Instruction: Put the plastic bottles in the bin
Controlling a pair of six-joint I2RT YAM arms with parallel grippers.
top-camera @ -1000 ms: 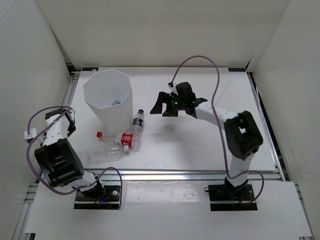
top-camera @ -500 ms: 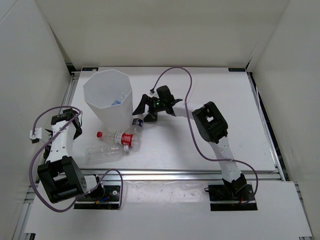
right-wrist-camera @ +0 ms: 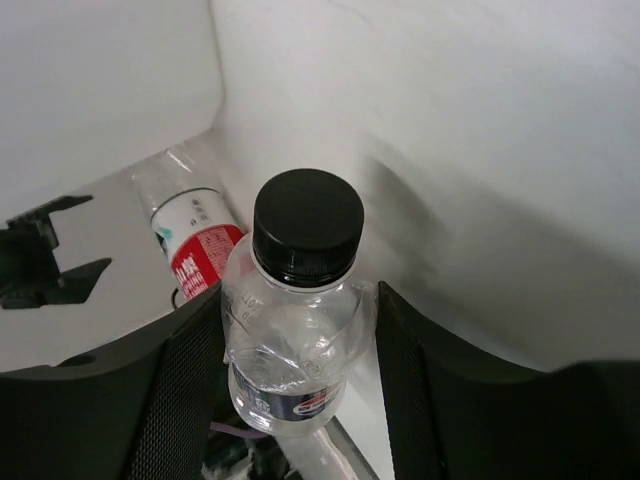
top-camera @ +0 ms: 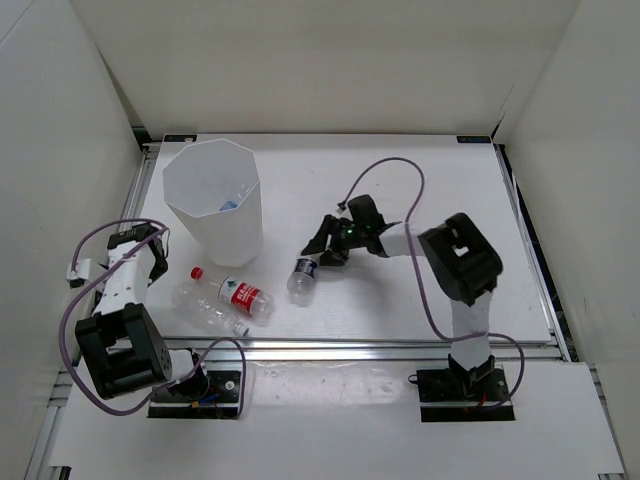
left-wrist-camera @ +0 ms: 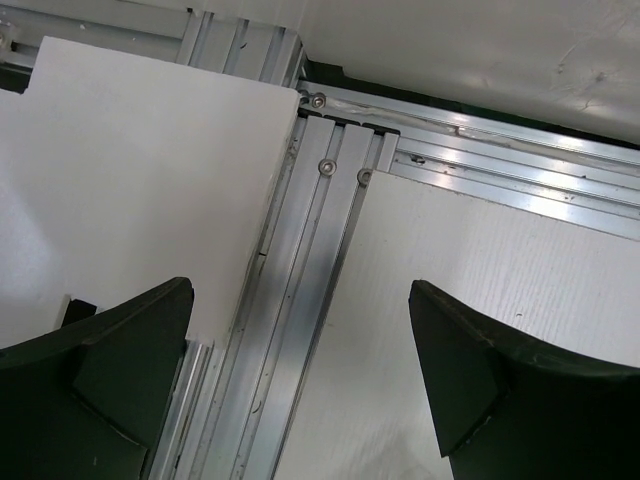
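Next, the robot's left gripper needs to go to the clear bottle in front of the bin and close on the middle of its body (top-camera: pixel 202 308).
The tall white bin (top-camera: pixel 246 222) stands at the back left with a blue-labelled bottle (top-camera: pixel 230 206) inside it. A red-labelled bottle with a red cap (top-camera: pixel 232 293) (right-wrist-camera: pixel 190 235) and a clear bottle (top-camera: pixel 210 312) lie on the table in front of the bin. My right gripper (top-camera: pixel 316 257) (right-wrist-camera: pixel 298 305) is shut on a dark-capped bottle (top-camera: pixel 302 279) (right-wrist-camera: pixel 290 340) near the table's middle, and both fingers press its crumpled sides. At the left table edge my left gripper (top-camera: pixel 152 252) (left-wrist-camera: pixel 300 300) is open and holds nothing.
An aluminium frame rail (left-wrist-camera: pixel 310 250) runs under my left gripper along the table's left edge. White walls (top-camera: pixel 320 60) close in the back and both sides. The right arm's cable (top-camera: pixel 400 175) loops above the table.
My right gripper closed on the dark-capped bottle beside the bin and carried it toward the front middle. The two lying bottles shifted slightly left. The left arm moved a little.
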